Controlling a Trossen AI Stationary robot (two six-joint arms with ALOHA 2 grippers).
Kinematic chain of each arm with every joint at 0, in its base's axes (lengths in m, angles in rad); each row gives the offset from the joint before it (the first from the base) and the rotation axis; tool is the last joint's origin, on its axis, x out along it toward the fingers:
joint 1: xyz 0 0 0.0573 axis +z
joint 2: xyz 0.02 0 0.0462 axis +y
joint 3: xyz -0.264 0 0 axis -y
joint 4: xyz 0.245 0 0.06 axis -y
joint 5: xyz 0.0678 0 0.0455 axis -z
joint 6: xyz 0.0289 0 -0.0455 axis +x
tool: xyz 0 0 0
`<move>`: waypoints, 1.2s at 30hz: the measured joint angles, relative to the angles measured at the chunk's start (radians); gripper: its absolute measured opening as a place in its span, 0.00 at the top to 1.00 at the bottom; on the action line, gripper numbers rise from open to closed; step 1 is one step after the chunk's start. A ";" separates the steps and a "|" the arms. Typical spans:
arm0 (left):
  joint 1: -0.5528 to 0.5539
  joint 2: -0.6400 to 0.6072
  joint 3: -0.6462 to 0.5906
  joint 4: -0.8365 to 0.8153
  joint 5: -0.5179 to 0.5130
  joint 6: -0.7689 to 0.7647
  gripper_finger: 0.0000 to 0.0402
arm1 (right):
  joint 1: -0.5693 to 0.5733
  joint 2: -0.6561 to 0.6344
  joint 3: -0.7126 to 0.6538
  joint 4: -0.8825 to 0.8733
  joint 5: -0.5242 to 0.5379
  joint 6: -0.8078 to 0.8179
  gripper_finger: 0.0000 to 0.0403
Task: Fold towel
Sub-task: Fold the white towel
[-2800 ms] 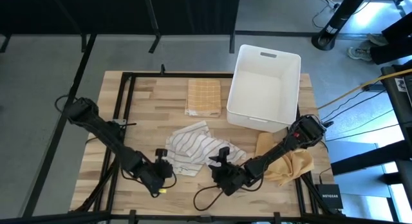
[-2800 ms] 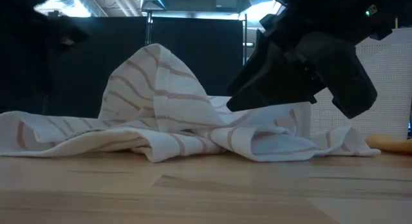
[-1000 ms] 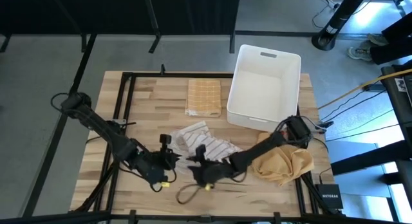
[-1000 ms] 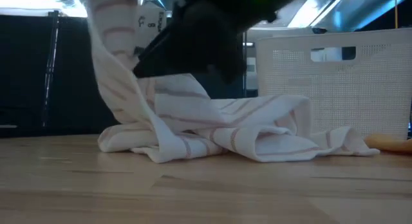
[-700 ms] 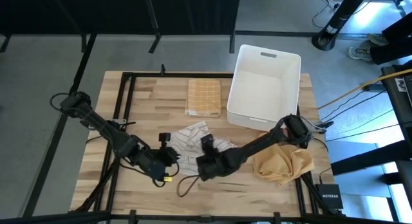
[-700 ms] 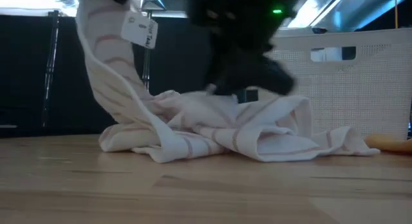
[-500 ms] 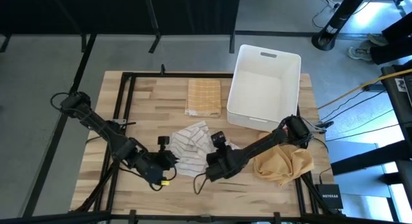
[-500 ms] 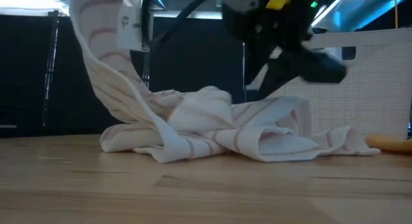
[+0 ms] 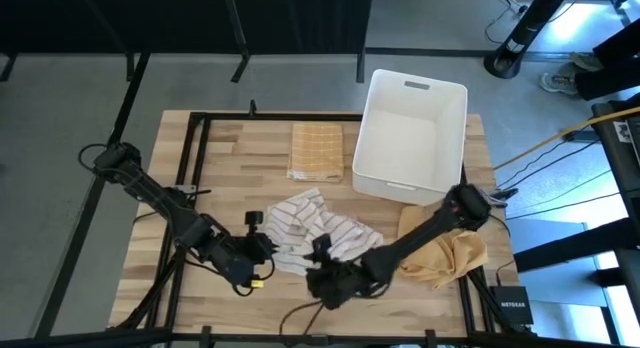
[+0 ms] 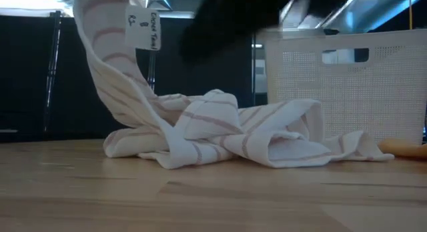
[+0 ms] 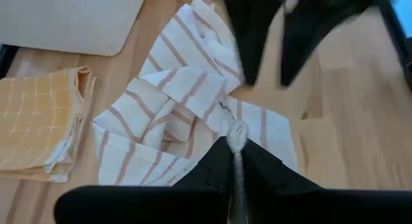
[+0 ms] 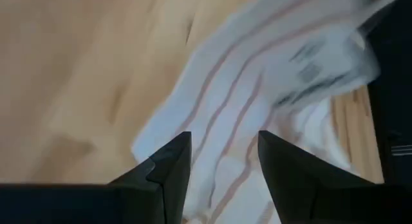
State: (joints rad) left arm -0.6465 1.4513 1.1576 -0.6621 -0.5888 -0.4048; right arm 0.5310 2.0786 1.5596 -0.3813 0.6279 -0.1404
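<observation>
The towel lies in a crumpled heap below and my left gripper holds just one corner, so next my right gripper pinches the towel's loose corner [image 10: 212, 115] and spreads it before folding.
The white towel with brown stripes [image 9: 312, 226] lies crumpled on the table's near middle. One end [image 10: 100, 39], with a white label [image 10: 143, 29], rises up out of the low view. My left gripper [image 9: 264, 250] is at the towel's left side, shut on that raised end [image 11: 237, 137]. My right gripper [image 9: 322, 266] is open above the towel's near edge and touches nothing; its two fingers [image 12: 168, 166] stand apart over the striped cloth [image 12: 244, 102]. It also shows in the left wrist view [image 11: 277, 37]. My left gripper pinches a bunched bit of the towel's edge [image 11: 237, 135] between its two fingers. That end is lifted clear of the table. The cloth runs down in a slanting strip [image 10: 120, 92] to the rest of the towel [image 10: 267, 135], which lies heaped on the table.
A white bin [image 9: 412, 138] stands at the far right. A folded yellow checked towel [image 9: 316, 151] lies left of it. A mustard cloth [image 9: 445, 256] lies at the right, under my right arm. A black cable [image 9: 300, 316] loops by the near edge.
My right gripper has swung over the towel toward the far edge, then back toward the near edge, and has risen. The towel's middle has sunk into a smaller hump. My left gripper has kept the towel's end lifted.
</observation>
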 joint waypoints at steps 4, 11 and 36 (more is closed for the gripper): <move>0.000 0.000 0.000 -0.003 0.000 -0.013 0.96 | -0.048 0.059 -0.020 -0.040 0.047 -0.018 0.55; 0.000 0.000 0.000 -0.003 0.000 -0.009 0.96 | -0.122 0.103 -0.044 -0.063 0.032 0.007 0.55; 0.000 0.001 0.000 0.000 0.001 -0.021 0.96 | -0.080 0.088 -0.009 -0.135 -0.017 0.270 0.77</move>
State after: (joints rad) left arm -0.6464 1.4521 1.1572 -0.6623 -0.5880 -0.4262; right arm 0.4508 2.1666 1.5507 -0.5159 0.6108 0.1297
